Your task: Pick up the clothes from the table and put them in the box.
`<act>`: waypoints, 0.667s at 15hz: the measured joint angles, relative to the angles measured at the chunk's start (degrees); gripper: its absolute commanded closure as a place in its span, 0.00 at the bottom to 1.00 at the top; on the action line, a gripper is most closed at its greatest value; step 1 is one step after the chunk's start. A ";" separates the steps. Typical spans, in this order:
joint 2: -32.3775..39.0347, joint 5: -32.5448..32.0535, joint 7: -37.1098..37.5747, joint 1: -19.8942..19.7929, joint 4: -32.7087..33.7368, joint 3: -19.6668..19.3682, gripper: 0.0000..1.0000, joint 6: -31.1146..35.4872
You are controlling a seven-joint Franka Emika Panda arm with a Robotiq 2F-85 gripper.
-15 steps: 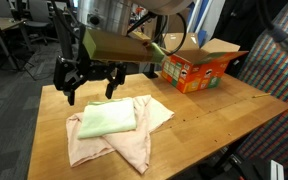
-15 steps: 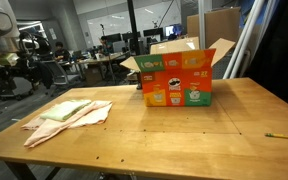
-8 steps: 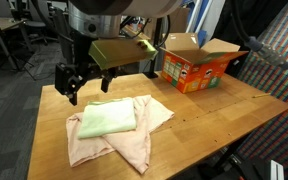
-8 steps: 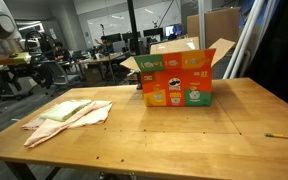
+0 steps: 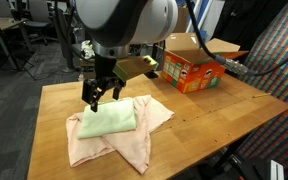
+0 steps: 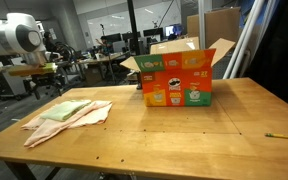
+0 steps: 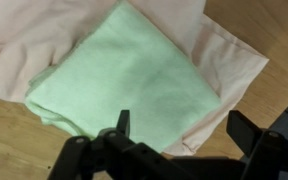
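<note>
My gripper will close on the middle of the green cloth (image 5: 115, 114) (image 7: 139, 95) and bunch it up above the pink-beige cloth.
The clothes lie on the wooden table (image 5: 214, 105): a folded light green cloth (image 5: 108, 119) on top of a rumpled pale pink-beige cloth (image 5: 129, 142). They also show in an exterior view (image 6: 69, 112) and fill the wrist view (image 7: 124, 75). My gripper (image 5: 101, 92) hangs open and empty some way above the far edge of the green cloth; in the wrist view its fingers (image 7: 184, 125) straddle the cloths' edge. The orange-red printed box (image 5: 192, 67) stands open at the table's far side, also seen in an exterior view (image 6: 177, 75).
Dark office desks and chairs (image 6: 94, 60) stand behind the table. A pencil (image 6: 283, 135) lies near the table's edge. A patterned panel (image 5: 279, 60) stands beside the table.
My gripper has moved a short way from just behind the clothes to over them, and now sits lower, still some way above the green cloth. The clothes and the box have not moved.
</note>
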 measured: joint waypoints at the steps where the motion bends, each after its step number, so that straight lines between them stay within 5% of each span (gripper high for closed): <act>1: 1.45 0.00 -0.78 -0.51 0.25 -0.55 0.00 0.00; 10: 8.34 0.00 -5.30 -3.52 2.60 -2.38 0.00 -0.07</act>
